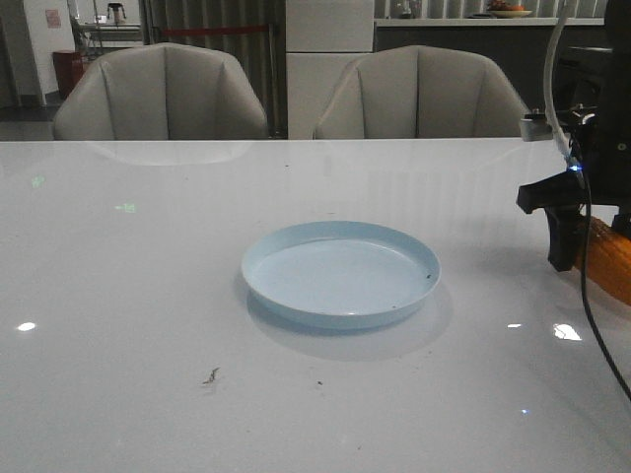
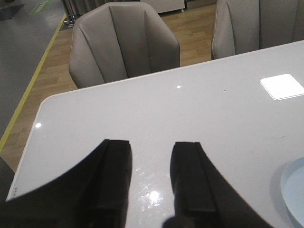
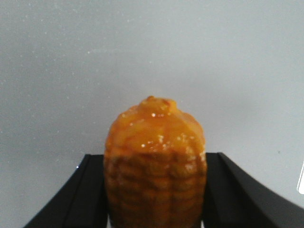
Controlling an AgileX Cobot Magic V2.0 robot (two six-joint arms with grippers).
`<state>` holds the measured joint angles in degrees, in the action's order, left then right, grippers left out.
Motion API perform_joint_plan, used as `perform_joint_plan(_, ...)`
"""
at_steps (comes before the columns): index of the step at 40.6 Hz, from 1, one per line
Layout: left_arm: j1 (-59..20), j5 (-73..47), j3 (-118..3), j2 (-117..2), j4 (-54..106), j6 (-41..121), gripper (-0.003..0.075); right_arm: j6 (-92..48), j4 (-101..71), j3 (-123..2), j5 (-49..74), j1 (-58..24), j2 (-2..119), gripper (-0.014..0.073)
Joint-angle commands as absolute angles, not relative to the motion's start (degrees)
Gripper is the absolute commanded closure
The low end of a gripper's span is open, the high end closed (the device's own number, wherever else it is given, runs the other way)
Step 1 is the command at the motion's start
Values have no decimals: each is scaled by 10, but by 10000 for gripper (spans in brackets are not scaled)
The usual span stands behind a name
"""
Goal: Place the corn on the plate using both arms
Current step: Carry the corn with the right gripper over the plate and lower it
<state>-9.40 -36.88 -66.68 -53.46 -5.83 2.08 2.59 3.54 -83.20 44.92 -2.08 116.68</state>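
Next, my right gripper lets go of the orange corn on the middle of the pale blue plate (image 1: 348,260).
The pale blue plate (image 1: 340,273) lies empty in the middle of the white table; its rim also shows in the left wrist view (image 2: 293,195). The orange corn (image 1: 607,260) is at the table's right edge, well right of the plate. My right gripper (image 1: 578,250) is down on it. In the right wrist view the corn (image 3: 155,156) fills the gap of the right gripper (image 3: 155,160), with both black fingers (image 3: 91,190) against its sides. My left gripper (image 2: 151,166) is open and empty above bare table, left of the plate, and is out of the front view.
Two grey chairs (image 1: 163,94) stand behind the table's far edge. A white cable (image 1: 552,69) and a black cable (image 1: 592,305) hang by the right arm. Small dark specks (image 1: 211,375) lie on the table in front of the plate.
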Motion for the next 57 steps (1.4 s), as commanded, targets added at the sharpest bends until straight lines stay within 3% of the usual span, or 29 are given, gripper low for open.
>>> perform_joint_plan(1,-98,-321,-681,-530,-56,14,421,11,43,-881,456,-24,1128,309)
perform_joint_plan(18,-98,-321,-681,-570,-26,14,421,-18,43,-1087,520,-168,1128,309)
perform_joint_plan(32,-98,-321,-681,-588,-10,14,421,-18,40,-1092,495,-284,1169,309)
perform_joint_plan(47,-98,-321,-681,-588,-10,14,421,-18,11,-1092,512,-305,1242,300)
perform_joint_plan(51,-98,-321,-681,-588,-10,14,421,-18,11,-1092,515,-305,1243,243)
perform_joint_plan(57,-98,-321,-681,-588,-10,14,421,-16,10,-1096,516,-305,1243,58)
